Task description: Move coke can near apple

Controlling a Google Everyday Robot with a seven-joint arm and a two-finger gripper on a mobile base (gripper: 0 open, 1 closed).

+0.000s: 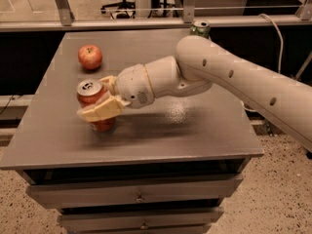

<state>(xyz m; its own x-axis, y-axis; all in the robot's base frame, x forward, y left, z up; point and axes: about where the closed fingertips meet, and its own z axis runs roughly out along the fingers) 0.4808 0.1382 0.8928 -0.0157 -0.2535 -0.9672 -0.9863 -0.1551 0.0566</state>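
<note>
Next, I release the coke can, now upright near the table's left front, on the grey table (112, 67) close beside the apple, on its side toward the green can.
The coke can (92, 97), red-orange with a silver top, stands upright near the left front of the grey table (195, 126). My gripper (101, 98) is shut on the coke can, one pale finger (100, 111) crossing its front and the other behind it. The apple (90, 57), small and red, sits at the back left of the table, a short way behind the can and apart from it. My white arm reaches in from the right.
A green can (200, 29) stands at the table's back edge, partly hidden behind my arm. Drawers (139, 197) sit under the tabletop. A rail and glass barrier run behind the table. The table's left and front edges are close to the coke can.
</note>
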